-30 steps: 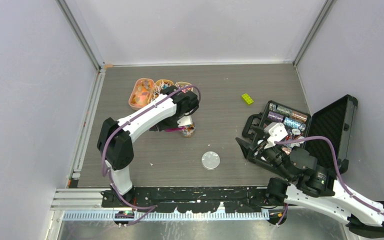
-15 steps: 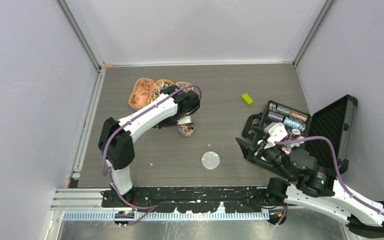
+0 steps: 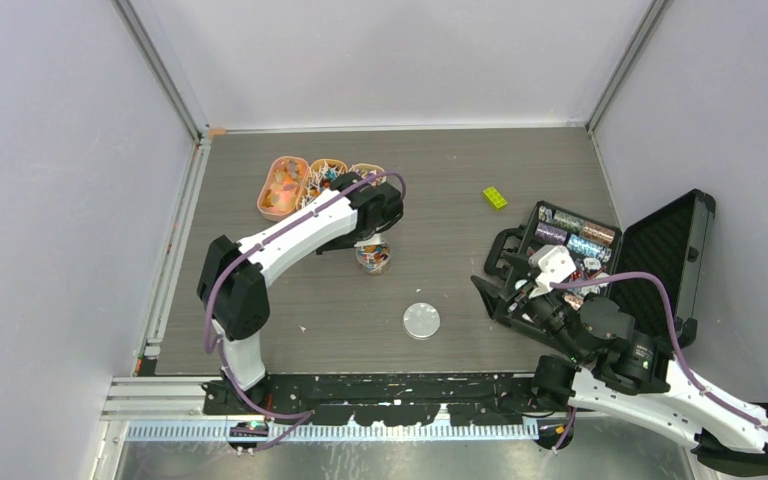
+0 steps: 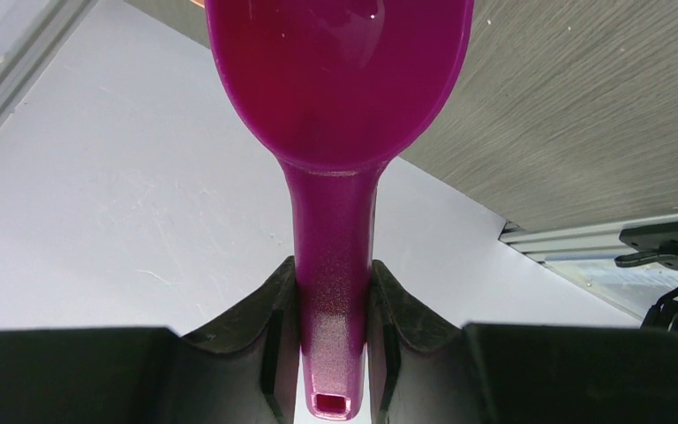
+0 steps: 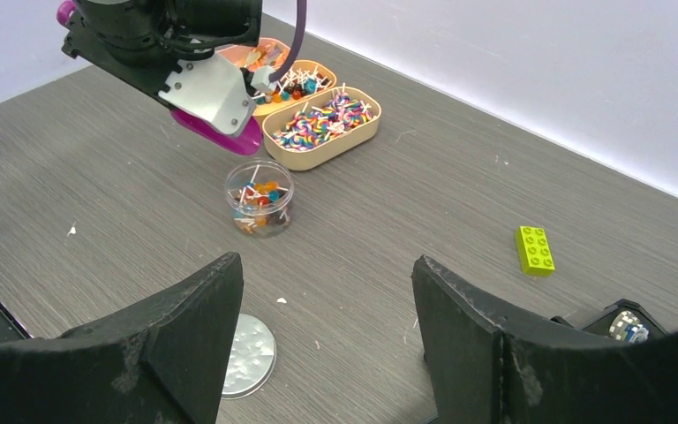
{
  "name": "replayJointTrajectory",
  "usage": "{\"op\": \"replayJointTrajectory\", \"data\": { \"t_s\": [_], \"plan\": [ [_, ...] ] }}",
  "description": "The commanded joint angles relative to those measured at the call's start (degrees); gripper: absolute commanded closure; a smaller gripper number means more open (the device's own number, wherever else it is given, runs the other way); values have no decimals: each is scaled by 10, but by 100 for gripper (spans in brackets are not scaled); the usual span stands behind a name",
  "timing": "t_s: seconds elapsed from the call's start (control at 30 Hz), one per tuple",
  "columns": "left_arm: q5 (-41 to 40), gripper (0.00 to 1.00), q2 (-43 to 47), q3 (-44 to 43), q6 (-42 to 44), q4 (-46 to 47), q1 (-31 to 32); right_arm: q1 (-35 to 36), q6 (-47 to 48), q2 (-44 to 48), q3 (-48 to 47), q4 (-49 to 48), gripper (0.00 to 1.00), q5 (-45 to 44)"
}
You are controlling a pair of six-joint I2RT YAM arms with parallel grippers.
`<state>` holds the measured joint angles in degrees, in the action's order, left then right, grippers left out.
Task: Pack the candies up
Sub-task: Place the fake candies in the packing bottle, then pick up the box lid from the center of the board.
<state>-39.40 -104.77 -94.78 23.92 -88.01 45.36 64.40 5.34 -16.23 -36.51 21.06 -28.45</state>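
The robot's left gripper should release the magenta scoop on the bare table (image 3: 286,287) in front of the trays, next to the clear jar. The scoop now hangs just above and behind the jar.
Candies fill three tan trays (image 3: 283,186) at the back left; in the right wrist view the nearest tray (image 5: 322,124) holds swirled mixed ones. More candies lie in a small clear jar (image 3: 373,256) that stands uncovered (image 5: 259,196) on the table. My left gripper (image 4: 334,283) is shut on the handle of a magenta scoop (image 4: 335,88), which hangs just above and behind the jar (image 5: 221,132). No candies show on the scoop. My right gripper (image 5: 327,291) stands open over the table by the black case, with nothing between its fingers.
A round clear lid (image 3: 421,321) lies in front of the jar. A yellow-green toy brick (image 3: 494,198) sits at the back right. An open black case (image 3: 660,250) with rolls of chips stands at the right edge, under my right arm.
My left gripper has turned and drawn back a little towards the trays with the scoop, so the jar shows more fully. The right arm has not moved.
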Motion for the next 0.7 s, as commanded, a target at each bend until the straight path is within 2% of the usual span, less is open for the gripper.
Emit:
{"op": "replayJointTrajectory", "data": {
  "t_s": [0.0, 0.23, 0.33, 0.4, 0.53, 0.67],
  "plan": [
    [-7, 100, 46, -9, 2, 31, 2, 4, -20, -8, -3, -22, 25, 13],
    [51, 100, 145, 70, 9, 178, -18, 5, -45, -36, -8, -34, 25, 12],
    [85, 100, 214, 120, -14, 262, -49, 4, -64, -49, -11, -36, 25, -3],
    [81, 100, 252, 156, -42, 326, -67, 5, -88, -59, -11, -37, 25, -27],
    [84, 100, 310, 204, -147, 396, -92, 4, -130, -77, -14, -51, 22, -64],
    [73, 100, 342, 227, -323, 408, -107, 4, -194, -94, -25, -55, 22, -123]
  ]
}}
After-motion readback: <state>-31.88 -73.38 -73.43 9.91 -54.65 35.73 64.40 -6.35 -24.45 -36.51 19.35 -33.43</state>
